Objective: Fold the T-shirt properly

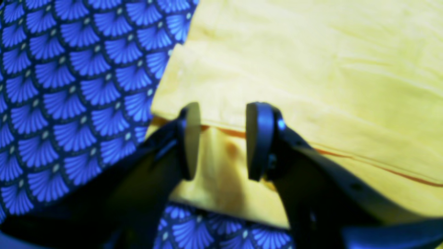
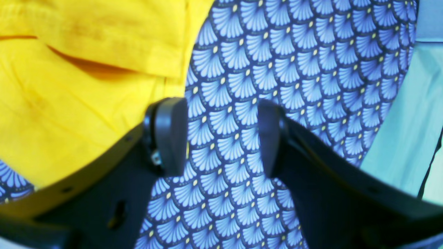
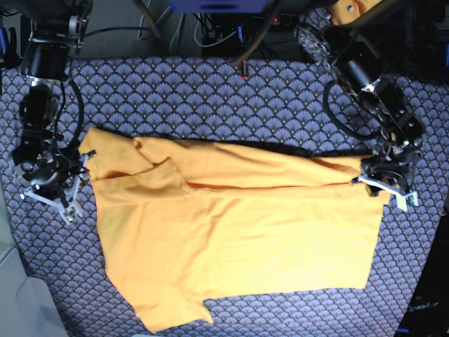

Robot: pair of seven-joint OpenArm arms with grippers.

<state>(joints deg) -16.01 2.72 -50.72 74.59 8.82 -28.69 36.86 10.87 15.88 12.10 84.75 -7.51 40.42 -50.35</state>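
Observation:
My left gripper will turn and pinch the T-shirt's folded edge nearer the middle point(image 3: 337, 186), because its fingers are side by side along the T-shirt's folded edge.
The yellow-orange T-shirt point(image 3: 238, 232) lies spread across the patterned table cover point(image 3: 210, 98), its far edge folded over toward the front. My left gripper point(image 3: 382, 184) is at the shirt's right end. In the left wrist view it point(image 1: 224, 107) stands open, with the folded edge of the T-shirt point(image 1: 311, 69) running loose under the gap between its fingers. My right gripper point(image 3: 70, 184) sits just off the shirt's left end. In the right wrist view it point(image 2: 221, 103) is open over bare cover point(image 2: 294, 52), with the T-shirt point(image 2: 69, 103) beside its left finger.
Cables and dark equipment point(image 3: 210, 28) crowd the far edge of the table. A small red item point(image 3: 243, 68) sits at the back centre. A pale surface point(image 3: 21, 302) lies past the table's front left corner, and a pale teal surface point(image 2: 408, 121) shows beyond the cover.

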